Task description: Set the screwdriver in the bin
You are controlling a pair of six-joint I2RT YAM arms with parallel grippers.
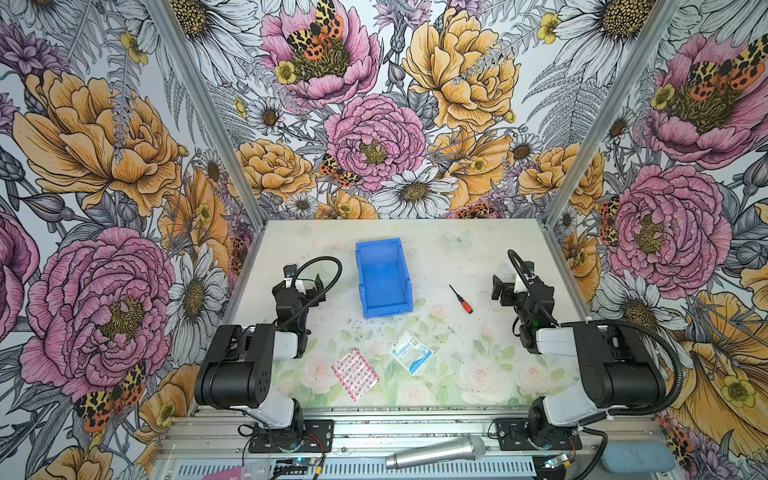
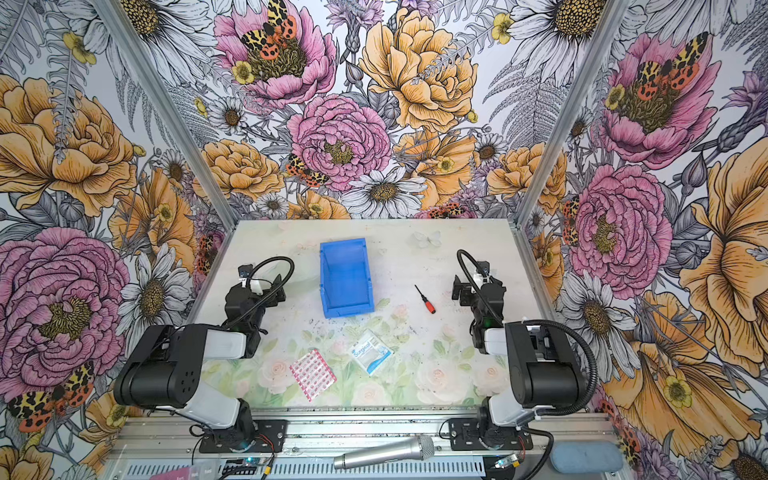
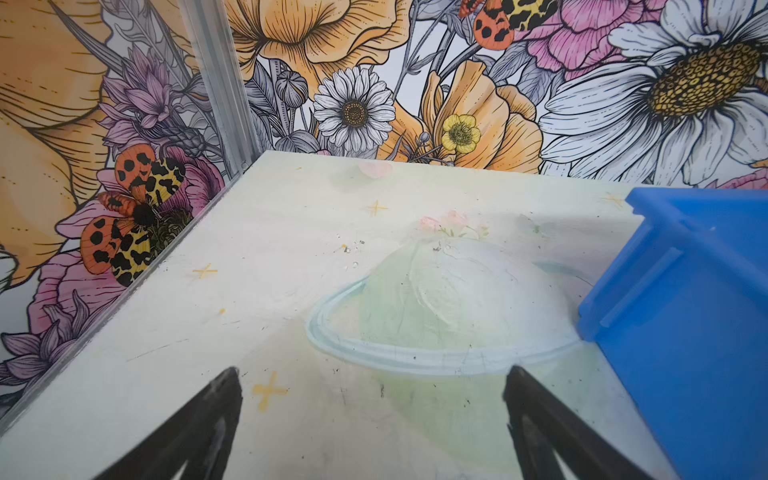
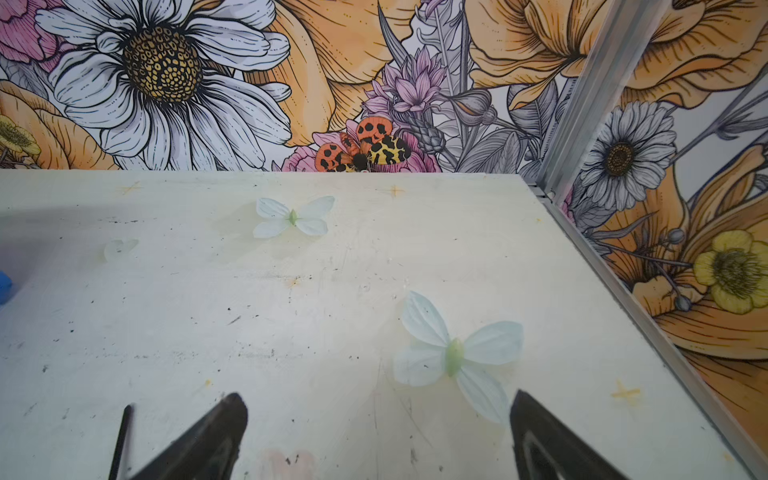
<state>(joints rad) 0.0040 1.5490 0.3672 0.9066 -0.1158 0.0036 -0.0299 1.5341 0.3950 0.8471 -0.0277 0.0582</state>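
Note:
Next, I move my right gripper to the screwdriver and grab its red handle [image 1: 464, 304], at the end next to the screwdriver's thin dark rod.
The screwdriver [image 1: 461, 299] [image 2: 425, 299], red-handled with a thin dark shaft, lies flat on the table right of the bin [image 1: 384, 286] [image 2: 347, 282]. The bin is bright blue, upright and empty in both top views. My right gripper [image 1: 517, 291] [image 2: 478, 291] [image 4: 376, 399] is open just right of the screwdriver, with nothing between its fingers. Part of the screwdriver's shaft [image 4: 121, 440] shows beside one finger in the right wrist view. My left gripper [image 1: 299, 289] [image 2: 259, 291] [image 3: 372, 374] is open and empty left of the bin, whose wall [image 3: 685, 332] is close by.
A pink blister pack [image 1: 355, 374] and a white-blue packet [image 1: 411, 351] lie on the near half of the table. A silver microphone [image 1: 436, 453] rests on the front rail. Flowered walls enclose the table at the back and both sides.

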